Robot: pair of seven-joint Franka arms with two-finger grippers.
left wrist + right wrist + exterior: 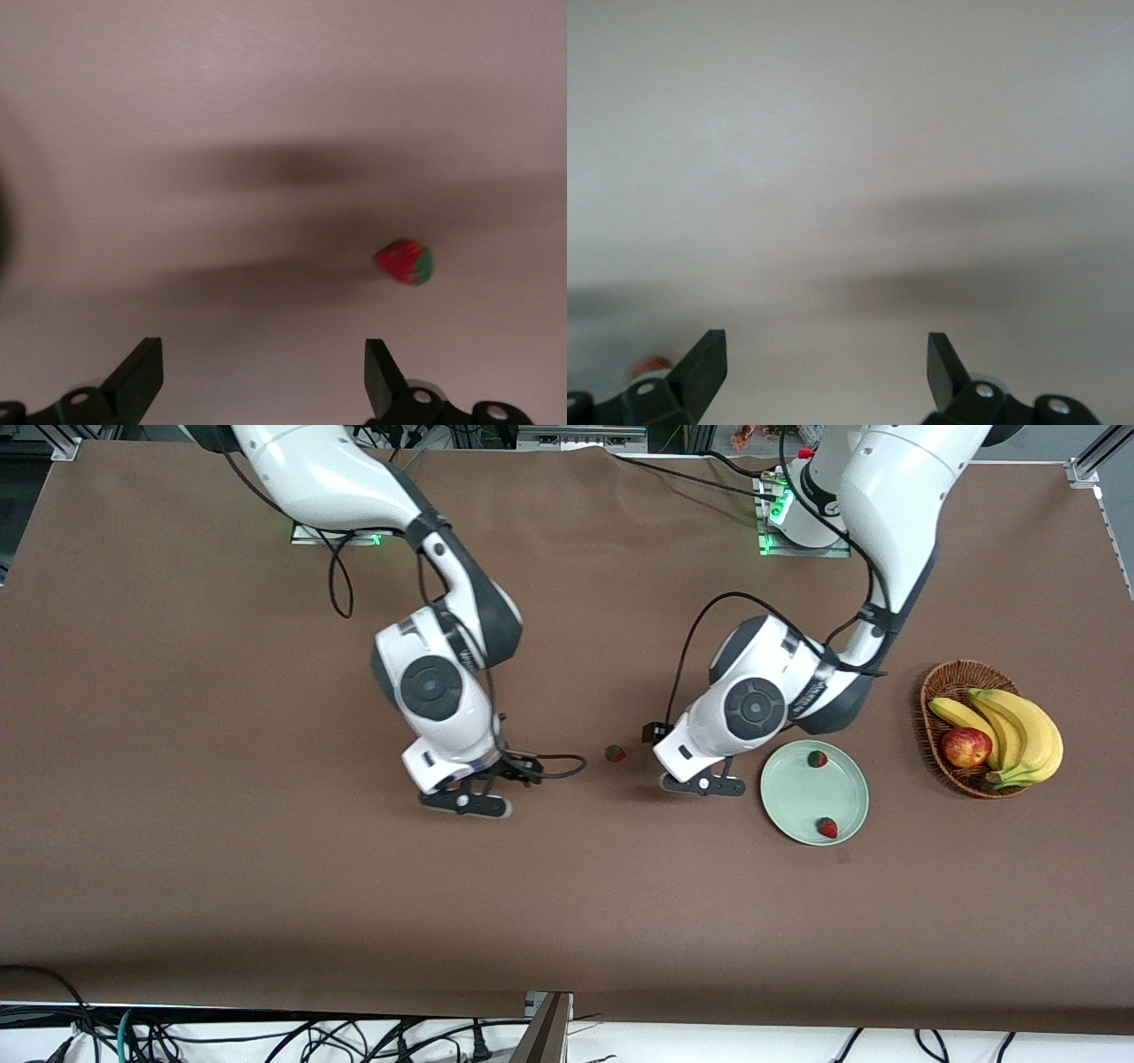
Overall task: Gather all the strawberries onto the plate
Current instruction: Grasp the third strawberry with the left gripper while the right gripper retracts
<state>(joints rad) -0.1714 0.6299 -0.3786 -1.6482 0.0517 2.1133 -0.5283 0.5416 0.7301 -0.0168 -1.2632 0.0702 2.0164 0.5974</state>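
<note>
A lone strawberry is on the brown table. I need to close my left gripper on it, one finger at the strawberry's leafy end (616,754) (405,262), one at its pointed end.
Two strawberries (817,759) (827,828) lie in the pale green plate (802,797). A third strawberry (615,754) lies on the brown table, apart from the plate toward the right arm's end. My left gripper (704,784) is open and empty, low over the table between that strawberry and the plate's rim. The left wrist view shows the strawberry (405,263) ahead of the open gripper (261,381), off to one side. My right gripper (465,802) is open and empty over bare table; in the right wrist view (826,372) a red speck (651,365) shows beside one finger.
A wicker basket (943,682) with bananas (1019,731) and a red-yellow apple (966,747) stands beside the plate at the left arm's end of the table. Cables trail from both wrists.
</note>
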